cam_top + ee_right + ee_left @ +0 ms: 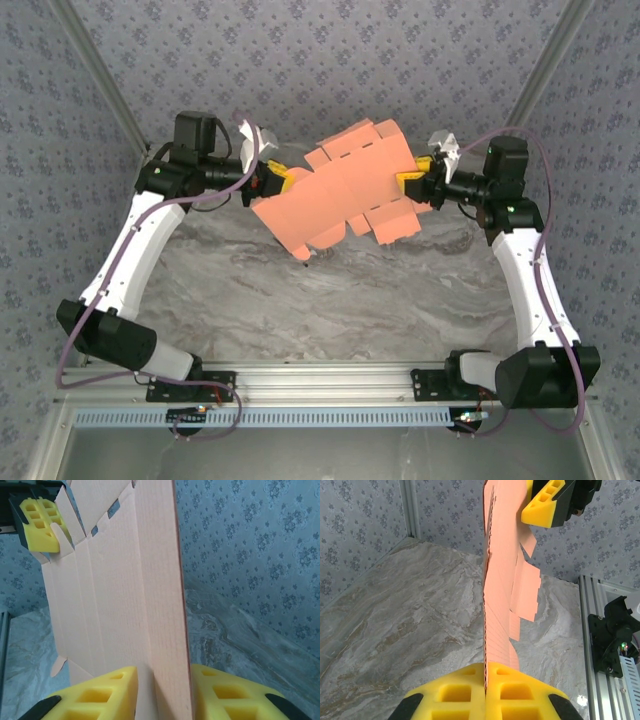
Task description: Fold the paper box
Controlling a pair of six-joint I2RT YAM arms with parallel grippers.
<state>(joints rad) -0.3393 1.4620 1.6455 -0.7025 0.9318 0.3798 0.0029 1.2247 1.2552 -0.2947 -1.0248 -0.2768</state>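
The left gripper holds an end tab, so it should take the paper box's back edge [320,162] by the slotted flap, far from that end, nearer the middle.
The paper box [340,190] is a flat salmon-orange die-cut sheet with tabs and notches, held in the air above the table between both arms. My left gripper [275,182] is shut on its left edge; in the left wrist view the yellow pads [460,690] pinch the sheet [497,605] edge-on. My right gripper [408,183] grips the right side. In the right wrist view its gripper [162,680] has a bent panel of the sheet [125,580] between the yellow fingers. Each wrist view shows the other gripper at the far edge: the right gripper [547,502] and the left gripper [42,522].
The grey marble tabletop [330,300] lies under the sheet. Patterned blue-grey walls [330,50] close the back and sides. An aluminium rail [320,375] with the arm bases runs along the near edge.
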